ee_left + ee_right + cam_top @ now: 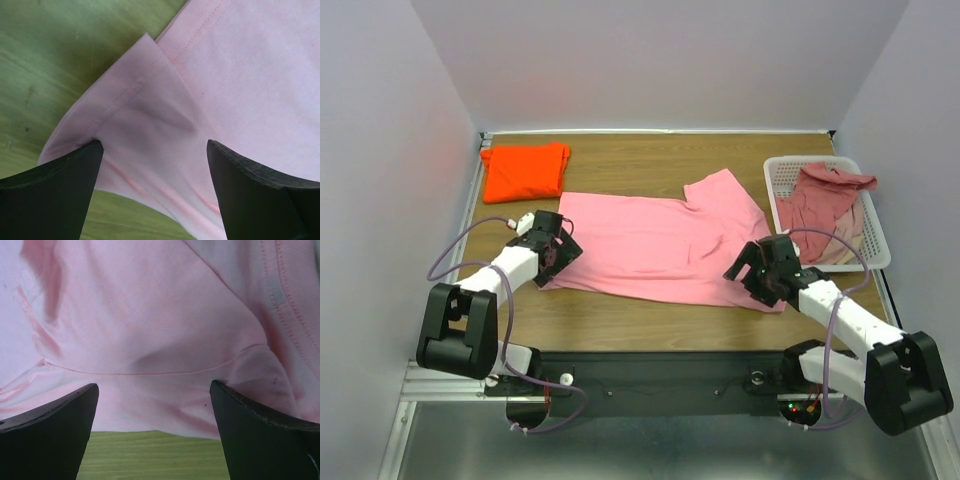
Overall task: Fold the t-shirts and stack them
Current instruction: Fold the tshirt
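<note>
Next, I move my left gripper to the bubblegum pink t-shirt's far corner (563, 195), nearest the folded bright orange t-shirt, and close it there.
A bubblegum pink t-shirt (655, 245) lies spread across the middle of the wooden table. My left gripper (552, 262) is open over its left near corner; in the left wrist view the pink hem (165, 130) lies between the spread fingers (55, 190). My right gripper (752, 272) is open over the shirt's right near edge; the right wrist view shows pink cloth (150, 340) between the fingers (260, 430). A folded bright orange t-shirt (525, 170) lies at the far left. Dusty rose and cream shirts (825, 200) lie in the basket.
A white plastic mesh basket (782, 178) stands at the far right of the table. The table's wood (650, 155) shows behind the pink shirt and along the near edge (650, 325). White walls enclose the back and sides.
</note>
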